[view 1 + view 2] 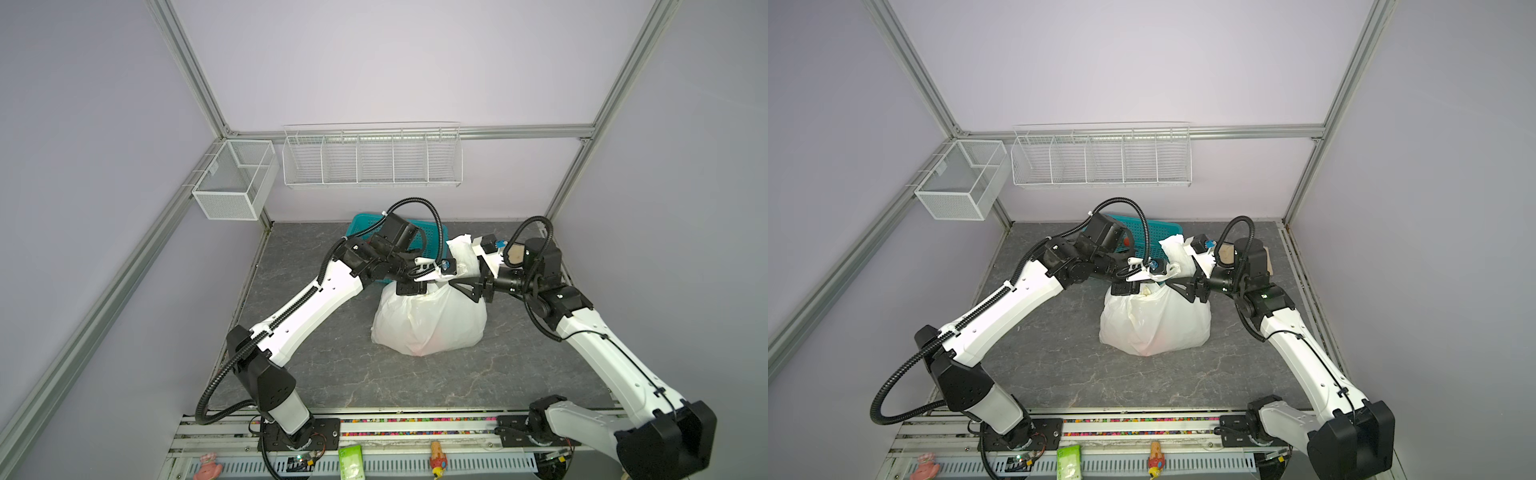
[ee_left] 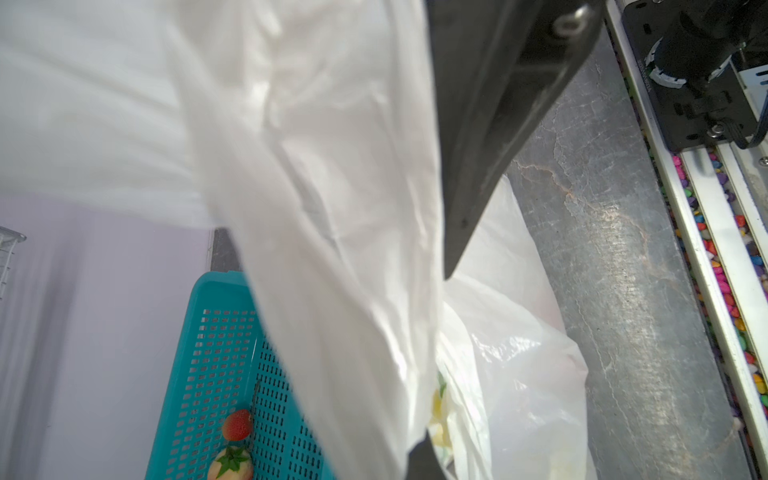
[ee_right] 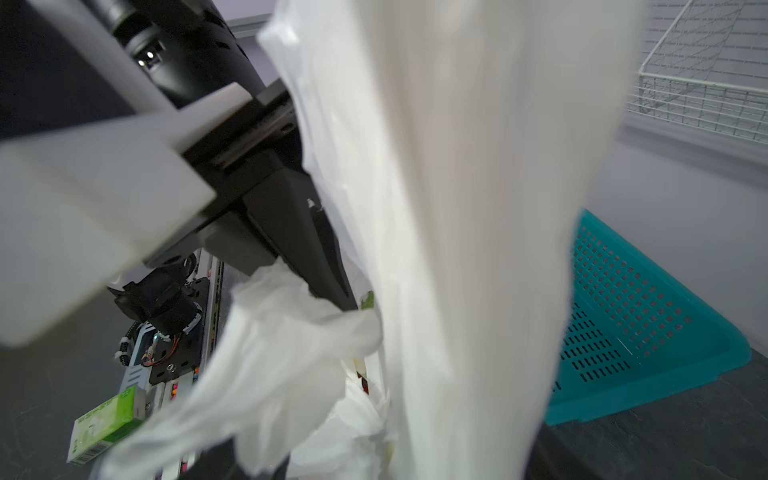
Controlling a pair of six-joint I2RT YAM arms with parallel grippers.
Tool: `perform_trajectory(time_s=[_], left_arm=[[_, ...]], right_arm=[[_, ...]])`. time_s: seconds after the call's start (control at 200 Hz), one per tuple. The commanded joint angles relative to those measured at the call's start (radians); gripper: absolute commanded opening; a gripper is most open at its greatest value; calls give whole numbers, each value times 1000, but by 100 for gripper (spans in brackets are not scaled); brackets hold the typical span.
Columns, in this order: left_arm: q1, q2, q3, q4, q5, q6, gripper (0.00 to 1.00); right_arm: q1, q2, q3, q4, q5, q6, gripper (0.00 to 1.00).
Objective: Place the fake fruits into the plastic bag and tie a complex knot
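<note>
I need to keep my right gripper at the handle's base (image 1: pixel 1180 272) while my left gripper backs away next, as the bag's handle stands above my open right gripper.
The white plastic bag (image 1: pixel 430 324) stands bulging in the middle of the grey table in both top views, with a faint red glow low inside it. My left gripper (image 1: pixel 409 287) is shut on the gathered film at the bag's neck; its dark finger (image 2: pixel 419 461) shows under the film. One handle strip (image 1: pixel 461 255) rises from the neck and stands up at my right gripper. My right gripper (image 1: pixel 1177 291) sits just right of the neck with its black fingers apart, open. A red strawberry (image 2: pixel 237 424) and a pale fruit with a green cap (image 2: pixel 230 465) lie in the teal basket (image 2: pixel 216 353).
The teal basket (image 1: pixel 432 237) stands behind the bag by the back wall. White wire racks (image 1: pixel 372 158) and a mesh box (image 1: pixel 232 178) hang on the walls. A green packet (image 1: pixel 351 459) lies on the front rail beside a strip of coloured pebbles (image 2: pixel 723 286).
</note>
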Motion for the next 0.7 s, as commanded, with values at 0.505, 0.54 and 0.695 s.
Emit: perform_trajectory(time_s=[0.505, 0.54, 0.695], left_arm=[[-35, 121, 146, -71, -30, 30, 0], [-36, 123, 146, -71, -29, 31, 0], [-36, 127, 147, -72, -49, 29, 0]], right_arm=[[-4, -19, -74, 169, -68, 87, 56], [-4, -19, -74, 170, -66, 87, 54], [-4, -12, -70, 171, -53, 94, 37]])
